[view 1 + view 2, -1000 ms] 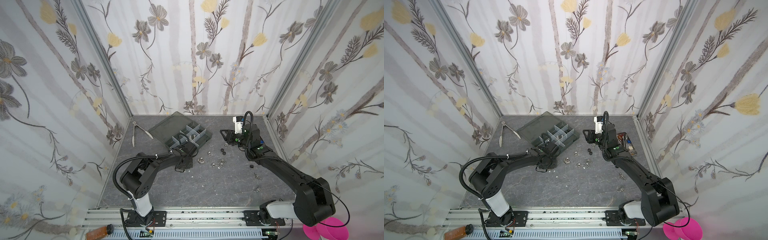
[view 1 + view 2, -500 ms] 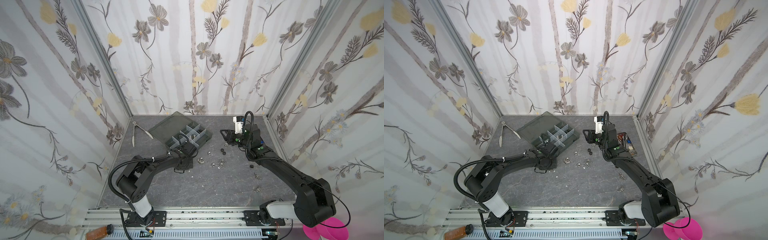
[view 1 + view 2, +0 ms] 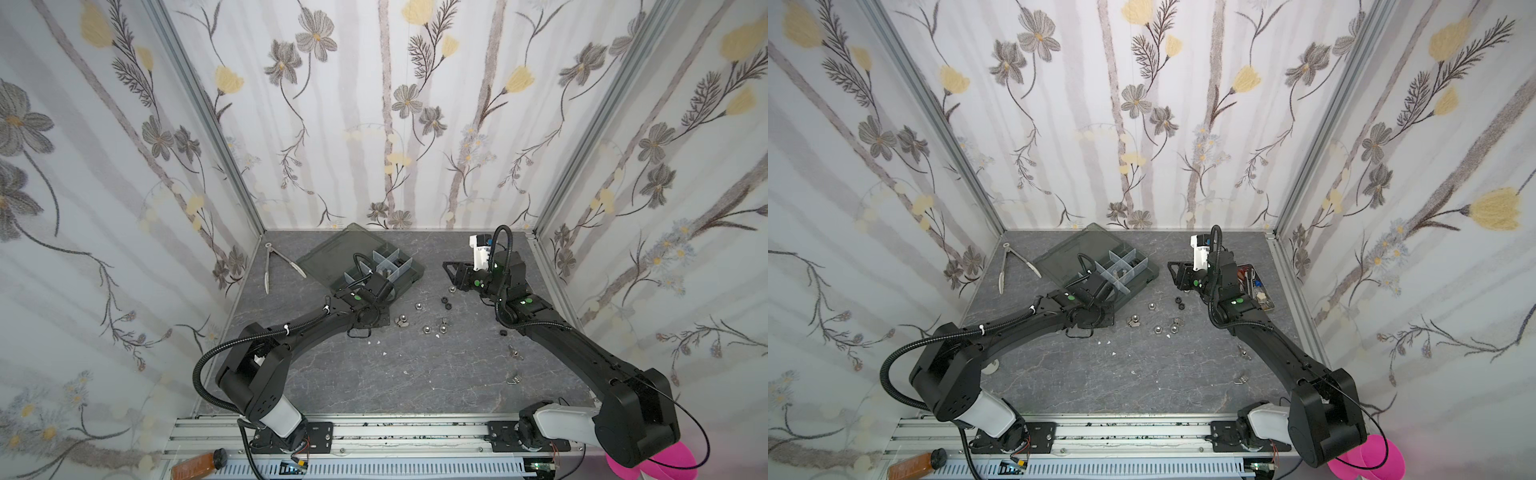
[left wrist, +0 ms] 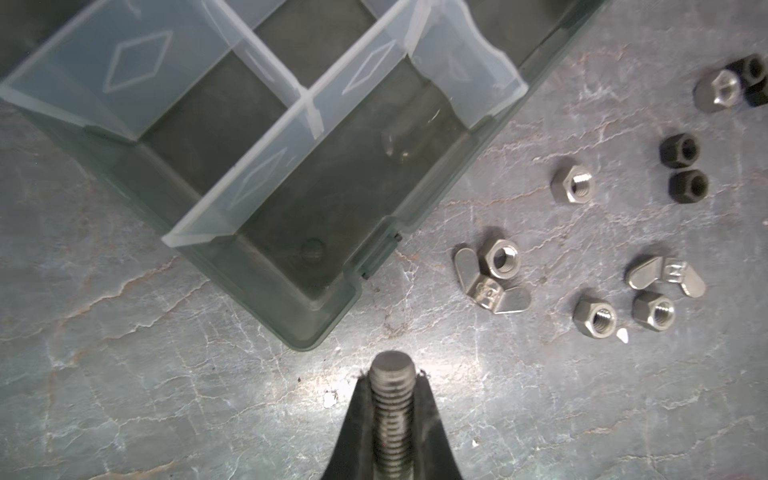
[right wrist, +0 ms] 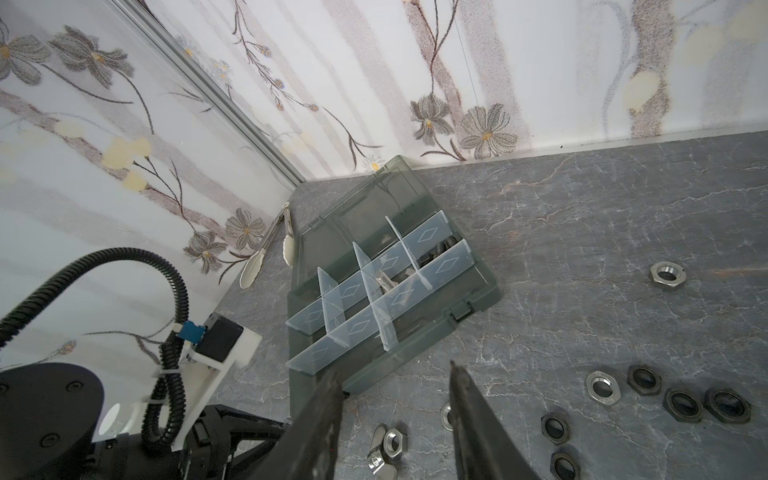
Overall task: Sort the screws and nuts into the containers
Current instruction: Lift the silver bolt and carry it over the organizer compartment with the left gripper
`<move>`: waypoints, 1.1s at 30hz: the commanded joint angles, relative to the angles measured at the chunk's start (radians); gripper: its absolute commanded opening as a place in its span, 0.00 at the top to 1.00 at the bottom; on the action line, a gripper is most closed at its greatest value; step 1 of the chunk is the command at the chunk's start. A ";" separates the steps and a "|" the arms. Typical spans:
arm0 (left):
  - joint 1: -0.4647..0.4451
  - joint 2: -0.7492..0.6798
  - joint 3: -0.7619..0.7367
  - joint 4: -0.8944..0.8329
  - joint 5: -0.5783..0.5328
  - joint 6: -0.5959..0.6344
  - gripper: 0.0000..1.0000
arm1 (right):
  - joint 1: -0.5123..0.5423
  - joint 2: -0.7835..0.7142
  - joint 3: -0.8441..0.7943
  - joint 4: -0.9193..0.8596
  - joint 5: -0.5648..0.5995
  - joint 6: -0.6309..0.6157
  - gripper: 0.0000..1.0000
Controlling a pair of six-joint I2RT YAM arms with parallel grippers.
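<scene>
My left gripper will let go of the silver screw in the organizer box compartment holding the other two silver screws (image 3: pixel 386 273).
My left gripper (image 4: pixel 392 376) is shut on a silver screw (image 4: pixel 392 401); its threaded end sticks out past the fingertips, just off the near corner of the smoky-grey organizer box (image 4: pixel 332 307). In both top views this gripper (image 3: pixel 368 322) (image 3: pixel 1088 320) points down beside the box (image 3: pixel 409 272). Silver nuts (image 4: pixel 573 185) and black nuts (image 4: pixel 680 150) lie loose on the table to its right, with wing nuts (image 4: pixel 492 286) among them. Another silver screw (image 5: pixel 384 278) lies in one container. My right gripper (image 5: pixel 395 376) (image 3: pixel 451 270) hangs open above the table with nothing between its fingers.
The box lid (image 3: pixel 336 253) lies open toward the back wall. Metal tongs (image 3: pixel 268 266) rest at the back left. A narrow tray with red-handled tools (image 3: pixel 1254 286) sits by the right wall. Small silver pieces (image 3: pixel 514 353) lie near the right arm.
The left arm's elbow has swung a little to the left while its gripper stays by the box's near corner. The right arm has shifted slightly, its elbow a little to the right and toward the front.
</scene>
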 commanded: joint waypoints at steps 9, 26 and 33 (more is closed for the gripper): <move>0.025 0.085 0.188 -0.051 -0.036 0.070 0.95 | 0.000 -0.056 -0.034 -0.041 0.006 -0.016 0.56; 0.171 0.298 0.509 -0.100 -0.003 0.174 0.95 | 0.000 -0.054 -0.104 -0.021 -0.043 0.016 0.56; 0.190 0.412 0.612 -0.096 0.026 0.187 0.95 | 0.001 -0.027 -0.108 -0.021 -0.058 0.016 0.56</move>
